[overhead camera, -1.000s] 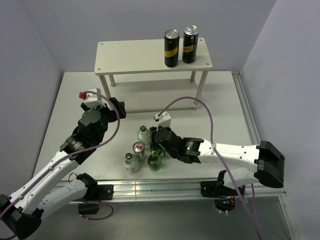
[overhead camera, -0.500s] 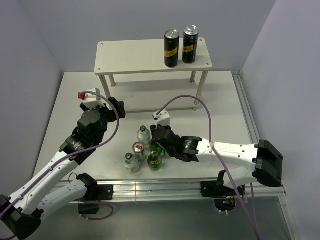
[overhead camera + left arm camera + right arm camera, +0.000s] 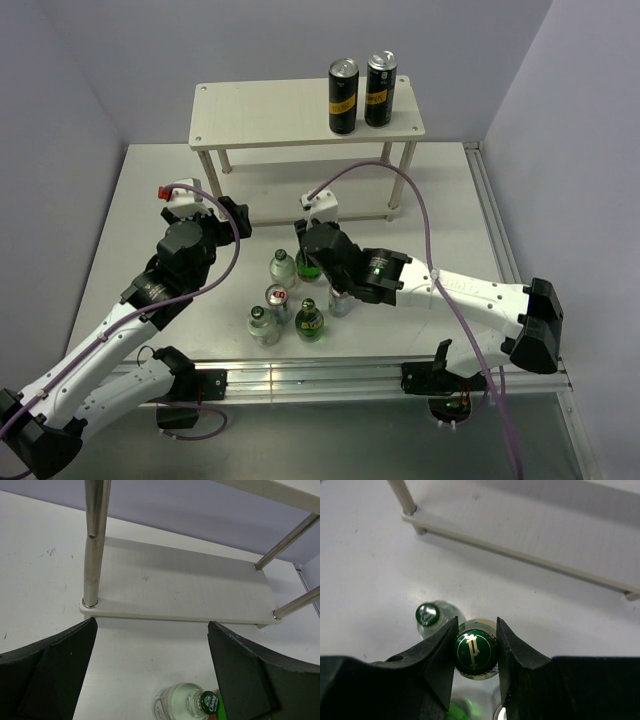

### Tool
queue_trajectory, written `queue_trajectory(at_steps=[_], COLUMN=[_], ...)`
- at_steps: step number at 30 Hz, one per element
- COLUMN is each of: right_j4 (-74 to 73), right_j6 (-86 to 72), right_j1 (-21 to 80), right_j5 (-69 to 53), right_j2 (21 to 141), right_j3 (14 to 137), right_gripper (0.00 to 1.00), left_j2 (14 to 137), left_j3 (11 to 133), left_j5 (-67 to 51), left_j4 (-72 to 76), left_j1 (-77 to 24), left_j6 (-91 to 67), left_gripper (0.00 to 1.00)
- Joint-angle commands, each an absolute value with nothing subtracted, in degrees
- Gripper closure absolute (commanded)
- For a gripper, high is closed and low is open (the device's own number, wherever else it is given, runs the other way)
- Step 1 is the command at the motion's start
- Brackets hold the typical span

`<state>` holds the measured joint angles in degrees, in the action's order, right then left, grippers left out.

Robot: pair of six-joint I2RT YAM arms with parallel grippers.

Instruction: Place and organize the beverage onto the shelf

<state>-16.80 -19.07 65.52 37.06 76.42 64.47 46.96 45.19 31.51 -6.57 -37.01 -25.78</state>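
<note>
The robot's right gripper will release the green glass bottle on the shelf's lower board [image 3: 367, 200] [image 3: 600, 562], below the tall black cans.
My right gripper [image 3: 475, 647] is shut on the cap of a green glass bottle [image 3: 475, 651] and holds it upright; in the top view the gripper [image 3: 304, 256] has the bottle [image 3: 308, 270] beside a clear bottle [image 3: 283, 268]. The other drinks stand in front of it: a slim can [image 3: 278, 298], a second can [image 3: 340, 301], a clear bottle [image 3: 263, 323] and a green bottle [image 3: 310, 320]. The cream shelf [image 3: 260, 115] stands at the back, its lower board [image 3: 545, 535] ahead of the held bottle. My left gripper [image 3: 236, 214] is open and empty, with the clear bottle [image 3: 182, 705] between its jaws' lines.
Two tall black cans with yellow labels [image 3: 343, 97] [image 3: 380, 90] stand on the right end of the shelf's top board. The shelf's posts [image 3: 95, 545] rise from the lower board [image 3: 175, 590]. A metal rail runs along the table's front edge [image 3: 330, 372].
My right gripper has moved away from the cluster toward the shelf with the green bottle in it, uncovering a can in front of it. The left arm has not moved.
</note>
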Motion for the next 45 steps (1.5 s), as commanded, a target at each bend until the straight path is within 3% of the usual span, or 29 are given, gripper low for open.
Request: queue_trajectory(at_steps=[1, 12, 24, 45], right_j4=[-9.2, -5.0, 1.6, 14.3], right_j6=[-16.4, -13.4, -15.6, -17.6], right_j1=[62.2, 46.9, 32.4, 28.8], right_j5=[41.9, 40.7, 38.3, 43.2], right_j2=[76.5, 80.1, 84.9, 91.8], right_j3=[71.4, 78.3, 78.1, 71.7], right_gripper=[1.0, 1.0, 1.0, 1.0], left_j2=[46.1, 46.3, 47.9, 49.4], left_j3=[45.2, 45.2, 45.2, 43.8], left_j5=[32.7, 32.8, 32.4, 32.7], left_j4=[-4.0, -3.4, -2.4, -0.5], left_j1=[-37.4, -37.3, -37.3, -37.3], left_j6=[-26.1, -25.8, -25.4, -25.0], left_gripper=[0.01, 0.01, 0.01, 0.01])
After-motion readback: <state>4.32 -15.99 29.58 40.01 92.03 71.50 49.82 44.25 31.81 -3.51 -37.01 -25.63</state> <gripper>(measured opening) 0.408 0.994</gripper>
